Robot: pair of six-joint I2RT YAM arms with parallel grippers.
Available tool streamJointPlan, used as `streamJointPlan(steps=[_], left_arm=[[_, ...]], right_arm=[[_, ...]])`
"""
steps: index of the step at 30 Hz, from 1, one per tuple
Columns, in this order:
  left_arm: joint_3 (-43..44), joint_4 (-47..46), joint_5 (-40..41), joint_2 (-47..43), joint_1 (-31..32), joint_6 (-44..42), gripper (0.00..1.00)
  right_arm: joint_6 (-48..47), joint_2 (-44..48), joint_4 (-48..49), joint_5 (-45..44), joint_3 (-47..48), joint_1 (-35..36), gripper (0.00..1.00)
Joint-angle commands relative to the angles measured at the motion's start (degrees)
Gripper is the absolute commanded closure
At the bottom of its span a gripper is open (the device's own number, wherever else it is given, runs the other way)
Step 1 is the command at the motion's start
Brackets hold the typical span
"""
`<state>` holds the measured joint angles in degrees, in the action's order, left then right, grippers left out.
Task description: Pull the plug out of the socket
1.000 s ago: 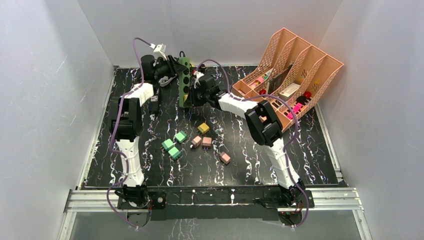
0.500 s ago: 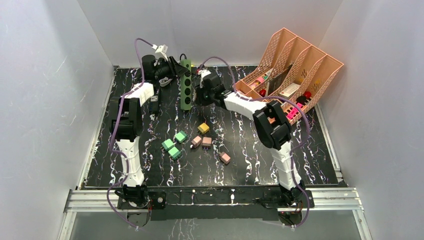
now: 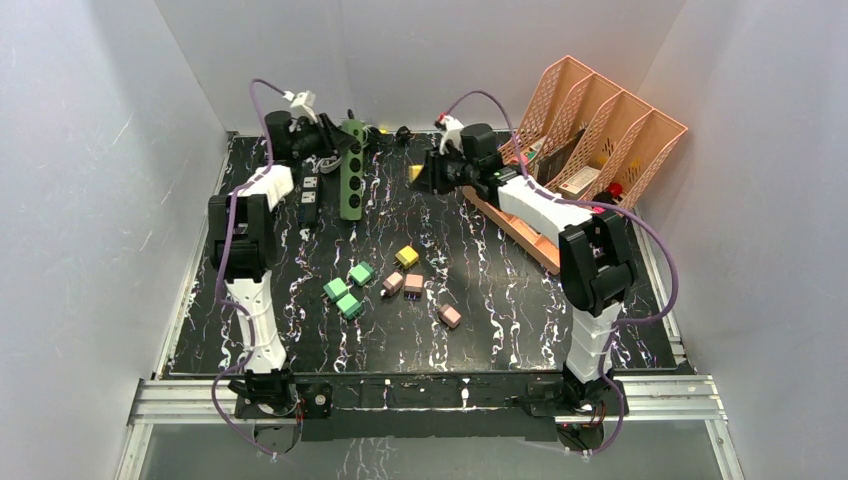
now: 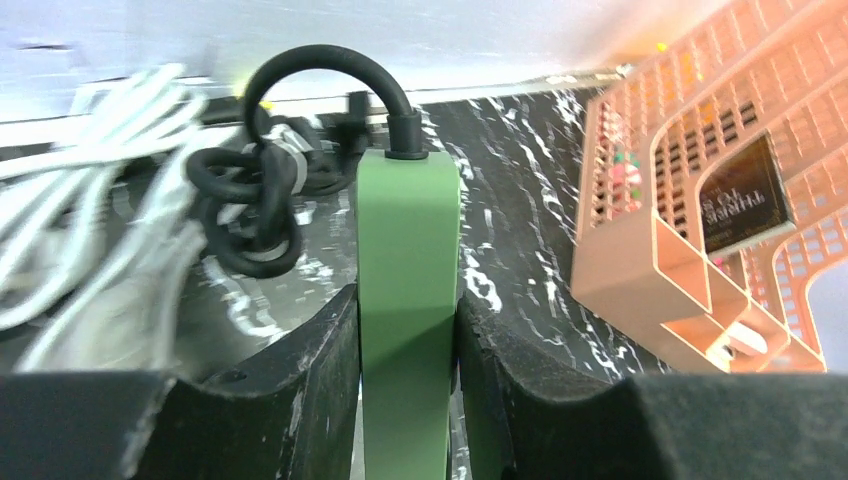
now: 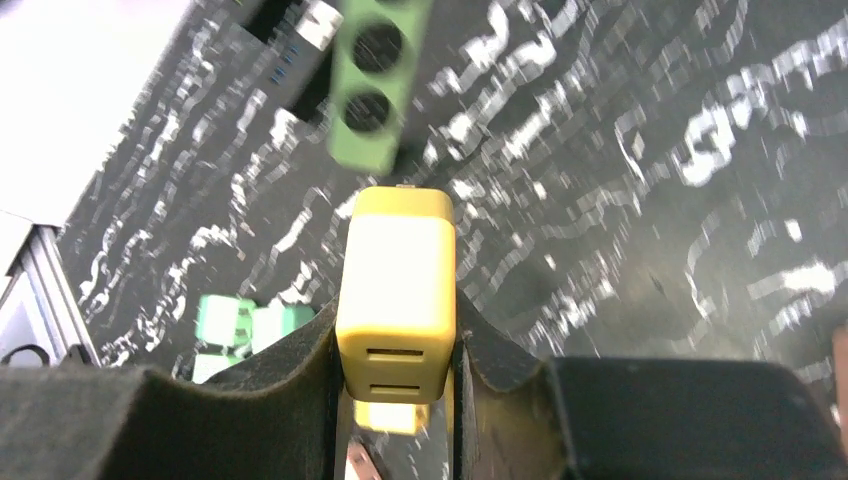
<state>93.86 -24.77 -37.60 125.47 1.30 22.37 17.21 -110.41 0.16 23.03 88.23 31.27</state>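
The robot's left gripper should release the green power strip on the table [image 3: 299, 212] next to the black adapter, before the white cables.
The socket is a green power strip [image 3: 352, 168] with round outlets, held up above the back left of the table. My left gripper [image 3: 325, 140] is shut on its far end; in the left wrist view the green strip [image 4: 407, 300] fills the gap between the pads, its black cord [image 4: 300, 90] looping beyond. My right gripper [image 3: 425, 172] is shut on the yellow plug [image 5: 396, 290], held in the air well to the right of the strip. The plug [image 3: 415, 172] is out of the socket; the strip's end outlets [image 5: 375, 80] show empty in the right wrist view.
An orange file rack [image 3: 580, 140] holding small items stands at the back right, close to my right arm. Green, yellow and pink small blocks [image 3: 395, 280] lie at the table's middle. White cables [image 4: 90, 200] and a black adapter [image 3: 309, 205] lie by the strip. Walls enclose three sides.
My right gripper has pulled the yellow plug out of the strip and moved right. My left gripper has moved left, and the strip has moved with it, still held in the air.
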Motion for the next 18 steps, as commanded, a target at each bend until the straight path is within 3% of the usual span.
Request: streamJointPlan(steps=[1, 5, 10, 12, 15, 18], left_arm=[[1.20, -3.35, -0.89, -2.46, -9.25, 5.65, 1.00], [-2.86, -3.15, 1.49, -5.09, -15.22, 7.14, 1.00], [11.68, 23.07, 1.51, 2.23, -19.11, -4.70, 1.00], [15.81, 28.92, 4.24, 4.45, -20.27, -7.26, 1.00], [15.68, 29.98, 6.06, 4.64, -21.38, -9.28, 1.00], [16.03, 30.23, 1.30, 4.63, -21.43, -11.46, 1.00]], right_arm=[[1.14, 3.61, 1.03, 3.97, -8.89, -2.99, 1.00], [1.29, 5.41, 1.51, 4.21, -16.37, -2.97, 1.00], [2.66, 4.53, 2.49, 6.23, -20.37, -2.97, 1.00], [3.40, 4.03, 3.19, 7.05, -20.84, -2.97, 1.00], [4.67, 3.20, 4.28, 8.25, -20.78, -2.99, 1.00], [5.10, 2.01, 4.67, 9.48, -20.15, -2.91, 0.97]])
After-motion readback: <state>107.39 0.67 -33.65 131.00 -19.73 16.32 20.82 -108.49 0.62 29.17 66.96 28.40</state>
